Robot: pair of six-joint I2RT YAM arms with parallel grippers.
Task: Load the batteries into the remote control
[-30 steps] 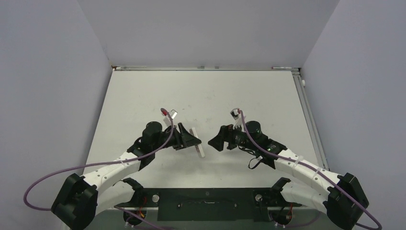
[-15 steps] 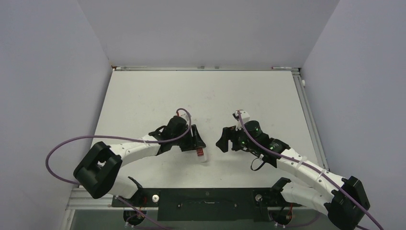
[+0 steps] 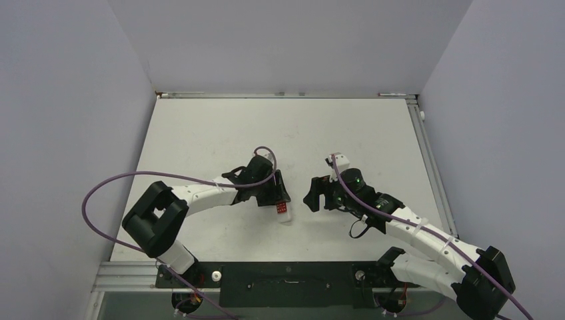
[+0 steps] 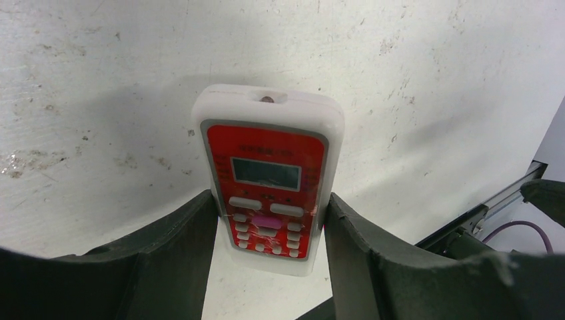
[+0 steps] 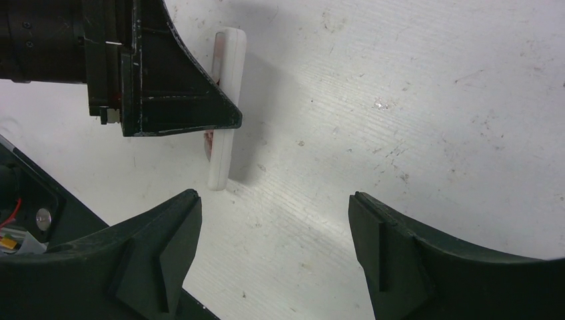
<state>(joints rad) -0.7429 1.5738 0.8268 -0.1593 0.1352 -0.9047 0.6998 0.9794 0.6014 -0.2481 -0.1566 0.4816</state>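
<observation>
I should use my left gripper to release the remote control flat on the white tabletop [image 3: 288, 207] [image 4: 279, 167], just short of where my right gripper is open.
The remote control [image 4: 270, 173] is a small white handset with a red front, a dark grey screen and white buttons. My left gripper [image 4: 271, 200] is shut on its two long sides, the red front facing the wrist camera. From above, the remote control [image 3: 282, 210] pokes out of the left gripper [image 3: 278, 199] near the table's middle. My right gripper [image 3: 313, 195] stands a short way to its right, open with nothing between its fingers [image 5: 166, 247]. The right wrist view shows the remote control [image 5: 220, 160] edge-on. The batteries are out of view.
The white tabletop [image 3: 220, 133] is scuffed and bounded by grey walls on three sides. A metal rail [image 3: 286, 273] with the arm bases runs along the near edge. A purple cable [image 3: 120, 180] loops over the left arm.
The left arm has stretched out and turned its wrist, shifting the remote slightly right and bringing its red front into the top view. The right gripper has barely moved.
</observation>
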